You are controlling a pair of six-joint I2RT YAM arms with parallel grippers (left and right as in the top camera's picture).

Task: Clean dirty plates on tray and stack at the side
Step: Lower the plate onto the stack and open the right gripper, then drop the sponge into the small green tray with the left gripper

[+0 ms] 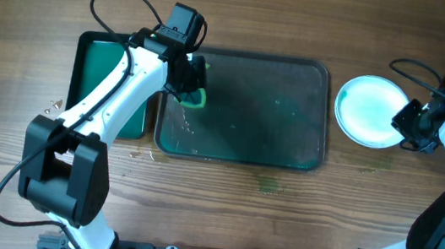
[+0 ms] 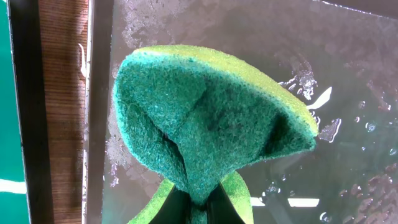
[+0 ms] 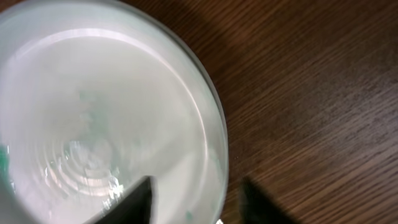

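Note:
The folded green sponge, now held above the wet grey-green tray, will be let go by my left gripper near the middle of the smaller bright green tray (image 1: 121,92).
The dark grey-green tray (image 1: 287,149) lies in the middle of the table, wet, with no plate on it. My left gripper (image 1: 192,80) is shut on a folded green sponge (image 1: 198,98) over the tray's far-left part. The left wrist view shows the sponge (image 2: 211,118) pinched between the fingers (image 2: 198,208) above the wet tray floor (image 2: 348,74). White plates (image 1: 367,110) with a faint teal tint sit on the table right of the tray; how many are stacked I cannot tell. My right gripper (image 1: 405,128) is open, its fingers (image 3: 196,199) either side of the plate's (image 3: 93,106) right rim.
A smaller bright green tray (image 1: 93,66) lies left of the dark tray, partly under my left arm. Water drops (image 1: 142,153) and a faint green stain (image 1: 266,183) mark the wood in front of the dark tray.

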